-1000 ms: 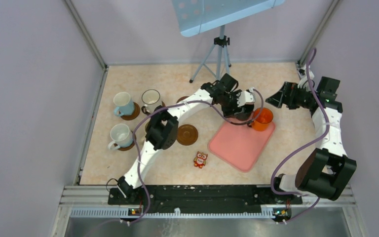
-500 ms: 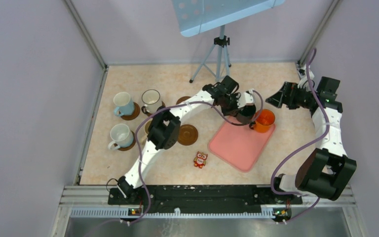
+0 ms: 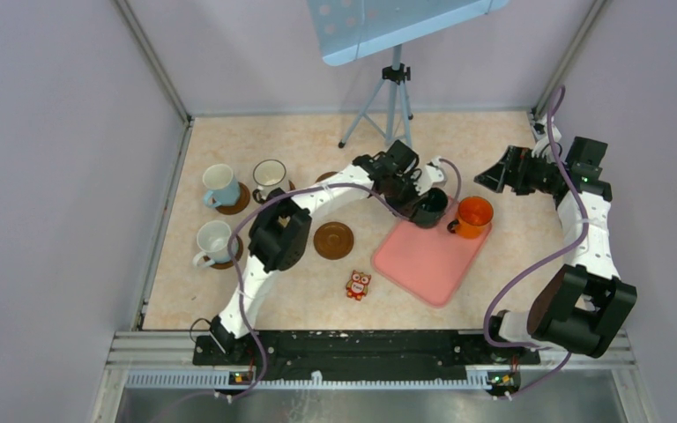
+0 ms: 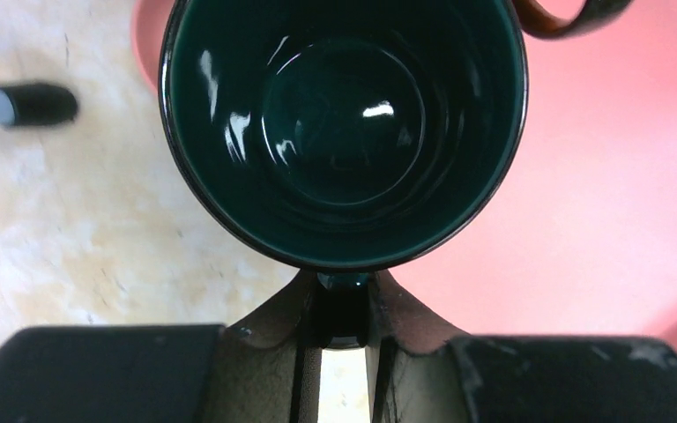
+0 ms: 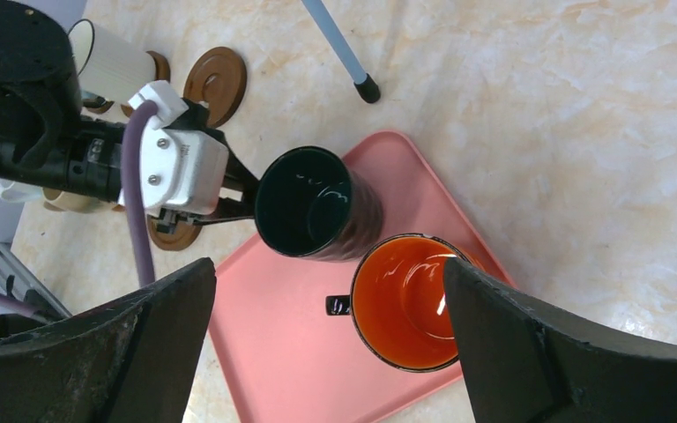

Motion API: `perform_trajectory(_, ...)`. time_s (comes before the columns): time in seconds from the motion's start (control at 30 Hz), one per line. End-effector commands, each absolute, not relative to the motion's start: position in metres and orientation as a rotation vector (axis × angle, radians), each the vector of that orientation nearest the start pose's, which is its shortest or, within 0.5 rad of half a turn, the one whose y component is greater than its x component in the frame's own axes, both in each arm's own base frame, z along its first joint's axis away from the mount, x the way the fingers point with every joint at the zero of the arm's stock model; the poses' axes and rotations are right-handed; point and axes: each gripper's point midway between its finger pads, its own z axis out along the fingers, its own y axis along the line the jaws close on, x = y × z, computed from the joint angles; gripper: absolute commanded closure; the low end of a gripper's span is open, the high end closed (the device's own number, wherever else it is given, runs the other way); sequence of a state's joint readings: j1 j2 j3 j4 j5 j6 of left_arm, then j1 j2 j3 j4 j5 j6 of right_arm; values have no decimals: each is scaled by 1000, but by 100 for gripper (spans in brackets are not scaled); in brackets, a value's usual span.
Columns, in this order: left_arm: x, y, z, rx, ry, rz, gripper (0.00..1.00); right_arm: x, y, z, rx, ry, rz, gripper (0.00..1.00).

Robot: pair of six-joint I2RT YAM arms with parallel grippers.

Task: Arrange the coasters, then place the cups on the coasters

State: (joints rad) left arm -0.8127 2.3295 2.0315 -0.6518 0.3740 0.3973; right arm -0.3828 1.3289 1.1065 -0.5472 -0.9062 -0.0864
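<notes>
Next, my left gripper releases the dark green cup on the far coaster peeking out (image 3: pixel 336 188) behind my left arm.
My left gripper (image 3: pixel 412 197) (image 4: pixel 344 295) is shut on the handle of the dark green cup (image 3: pixel 430 207) (image 4: pixel 344 123) (image 5: pixel 308 203), which hangs upright over the far left corner of the pink tray (image 3: pixel 423 264). The orange cup (image 3: pixel 473 215) (image 5: pixel 410 304) stands on the tray's far right corner. My right gripper (image 3: pixel 496 176) (image 5: pixel 331 286) hovers open to the right of it, holding nothing. One bare dark coaster (image 3: pixel 333 240) lies left of the tray. At the left, a light blue cup (image 3: pixel 219 185), a cream cup (image 3: pixel 270 179) and a white cup (image 3: pixel 215 241) each sit on a coaster.
A small red owl figure (image 3: pixel 358 285) stands in front of the tray's left corner. A tripod (image 3: pixel 394 97) with a blue board stands at the back middle; its foot (image 5: pixel 367 88) is near the tray. Another coaster (image 3: pixel 325 177) peeks out behind the left arm.
My left gripper has shut on the green cup's handle and shifted it slightly left. The right arm has not moved, but the orange cup has shifted slightly right and toward the front.
</notes>
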Motion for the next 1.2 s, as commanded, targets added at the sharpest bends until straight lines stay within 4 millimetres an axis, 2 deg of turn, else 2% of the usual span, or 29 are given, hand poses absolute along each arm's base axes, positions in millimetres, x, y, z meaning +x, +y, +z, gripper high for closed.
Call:
perform_trajectory(0.0, 351, -446, 167, 1350, 1882, -690, 100, 341, 8, 231, -165, 2047, 743, 2)
perform_trajectory(0.17, 349, -418, 189, 1250, 1866, -659, 100, 341, 8, 231, -165, 2046, 751, 2)
perform_trajectory(0.33, 361, -379, 199, 1149, 1901, -645, 100, 341, 9, 231, -167, 2046, 756, 2)
perform_trajectory(0.53, 399, -307, 210, 931, 1939, -566, 100, 341, 9, 231, -165, 2047, 755, 2)
perform_trajectory(0.6, 415, -277, 208, 857, 1959, -506, 100, 341, 9, 230, -164, 2047, 758, 2)
perform_trajectory(0.7, 427, -248, 200, 807, 1974, -440, 100, 341, 9, 230, -162, 2048, 762, 2)
perform_trajectory(0.93, 438, -218, 176, 761, 2017, -390, 100, 341, 9, 229, -161, 2049, 764, 2)
perform_trajectory(1.17, 439, -211, 160, 751, 2034, -402, 100, 341, 9, 228, -158, 2051, 765, 2)
